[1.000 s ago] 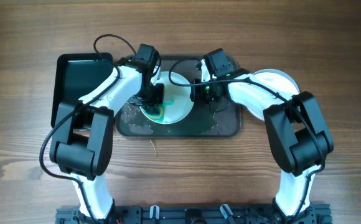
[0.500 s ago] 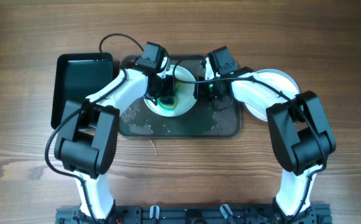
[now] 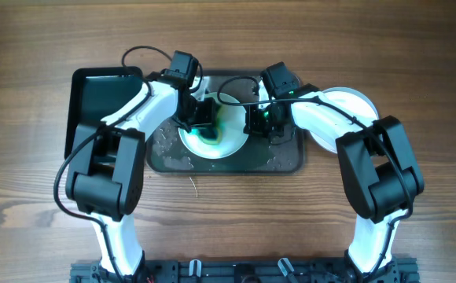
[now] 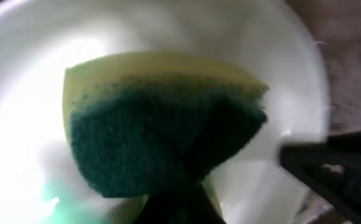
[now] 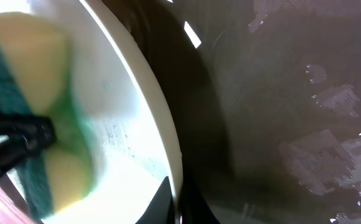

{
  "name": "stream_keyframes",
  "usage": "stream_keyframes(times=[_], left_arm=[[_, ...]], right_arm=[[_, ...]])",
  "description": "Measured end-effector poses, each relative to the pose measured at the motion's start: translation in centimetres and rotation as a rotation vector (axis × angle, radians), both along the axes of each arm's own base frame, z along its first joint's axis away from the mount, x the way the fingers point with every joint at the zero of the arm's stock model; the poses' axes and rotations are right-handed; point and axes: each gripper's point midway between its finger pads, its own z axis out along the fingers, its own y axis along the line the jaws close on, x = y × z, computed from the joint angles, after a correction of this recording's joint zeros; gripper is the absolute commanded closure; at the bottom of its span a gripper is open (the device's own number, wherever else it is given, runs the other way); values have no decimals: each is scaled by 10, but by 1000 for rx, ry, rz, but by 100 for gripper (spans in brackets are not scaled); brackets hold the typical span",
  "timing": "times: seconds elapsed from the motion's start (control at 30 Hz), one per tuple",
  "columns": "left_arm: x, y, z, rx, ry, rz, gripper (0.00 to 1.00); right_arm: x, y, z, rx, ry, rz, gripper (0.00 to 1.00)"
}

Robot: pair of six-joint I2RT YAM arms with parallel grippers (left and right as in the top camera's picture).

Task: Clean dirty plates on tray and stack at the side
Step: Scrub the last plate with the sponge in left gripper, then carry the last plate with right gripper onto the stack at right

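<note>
The robot's right gripper should release the smeared white plate on top of the other white plate [image 3: 343, 118] beside the tray.
A white plate [image 3: 216, 135] lies tilted over the dark tray [image 3: 283, 161]. My right gripper [image 3: 253, 119] is shut on the plate's right rim [image 5: 168, 134], one finger on each face. My left gripper [image 3: 201, 116] is shut on a yellow and green sponge [image 4: 162, 130] and presses it on the plate's inner face [image 4: 31, 124]. The sponge shows at the left in the right wrist view [image 5: 37, 130]. Green smears [image 3: 209, 140] mark the plate.
A black container [image 3: 98, 102] stands left of the tray. A white plate [image 3: 354, 102] sits on the table right of the tray, partly under my right arm. Water drops and wet patches [image 3: 169, 153] lie on the tray. A small scrap [image 3: 194, 187] lies in front.
My left gripper and sponge moved up and right across the plate, then back down left a little. The right gripper kept its hold on the rim; the plate shifted slightly.
</note>
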Motion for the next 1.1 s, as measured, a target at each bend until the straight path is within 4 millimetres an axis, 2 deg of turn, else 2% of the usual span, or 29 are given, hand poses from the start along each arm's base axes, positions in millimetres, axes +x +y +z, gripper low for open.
stream_keyframes(times=[0.1, 0.23, 0.3, 0.43, 0.53, 0.6, 0.7, 0.83, 0.9, 0.97, 1.1], left_arm=[[12, -13, 1, -45, -67, -25, 96], [23, -5, -5, 66, -94, 92, 96], [23, 8, -5, 182, -91, 192, 96], [17, 46, -4, 390, -75, 338, 96], [8, 54, -5, 435, -38, 359, 96], [5, 50, -5, 407, -25, 313, 96], [-1, 37, -4, 263, 22, 169, 96], [-21, -1, 3, 7, 72, -64, 96], [-26, -10, 6, -40, 86, -107, 96], [-16, -8, 13, -14, 78, -86, 96], [28, 28, 39, 174, 1, 79, 96]], right_arm=[[0, 0, 0, 0, 0, 0, 96], [1, 0, 0, 1, -4, -1, 96], [2, 1, 1, 3, -8, 0, 96], [0, 5, 1, 11, -8, 11, 96], [-5, 10, 0, 17, -2, 26, 96], [-6, 11, 0, 22, 3, 27, 96], [-8, 9, 0, 21, 16, 25, 96], [-9, 8, 0, 24, 22, 23, 96], [-8, 8, 0, 24, 22, 23, 96], [-9, 8, 0, 24, 22, 25, 96], [-9, 7, 0, 24, 22, 25, 96]])
